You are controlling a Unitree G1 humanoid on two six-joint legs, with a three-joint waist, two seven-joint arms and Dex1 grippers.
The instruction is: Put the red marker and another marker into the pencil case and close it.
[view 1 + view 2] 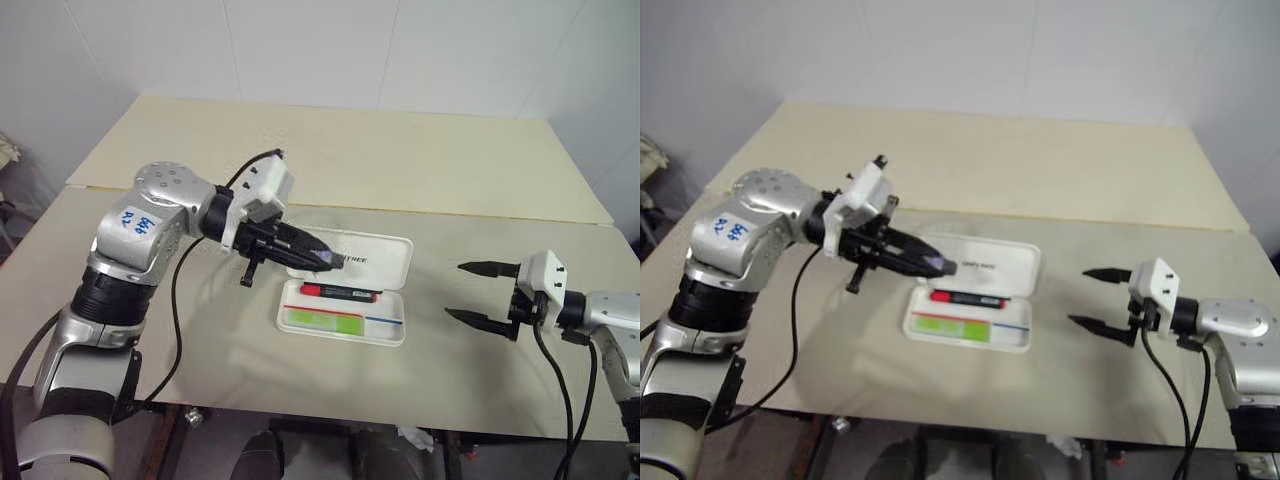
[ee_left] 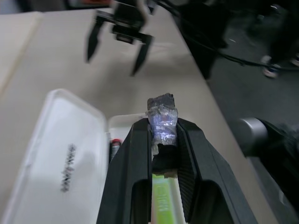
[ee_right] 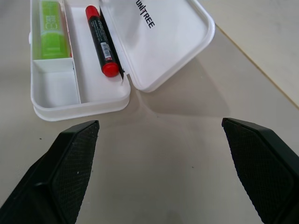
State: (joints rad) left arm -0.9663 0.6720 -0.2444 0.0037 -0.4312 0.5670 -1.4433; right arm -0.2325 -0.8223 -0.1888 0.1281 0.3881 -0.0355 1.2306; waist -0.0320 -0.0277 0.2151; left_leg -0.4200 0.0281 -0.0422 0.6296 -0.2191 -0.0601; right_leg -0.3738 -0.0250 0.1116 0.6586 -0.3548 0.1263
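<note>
Next, my left gripper drops off the small grey-black piece in the small empty compartment [image 1: 384, 329] beyond the lime-green marker.
The white pencil case [image 1: 398, 336] lies open on the table, its lid [image 3: 163, 42] folded back flat. In the tray lie the red marker [image 1: 340, 292], along the hinge side, and the lime-green marker [image 1: 320, 321], in the front compartment. My left gripper [image 1: 336, 261] hovers over the lid's left end, pointing right and slightly down. It is shut on a small grey-black piece [image 2: 162, 116]. To the right of the case, apart from it, my right gripper [image 1: 454, 290] is open with nothing between its fingers.
The case sits mid-table on the near beige tabletop [image 1: 230, 350]. A second tabletop [image 1: 400, 150] adjoins behind it, up to a white wall. A black cable [image 1: 178, 330] hangs from my left arm past the front edge.
</note>
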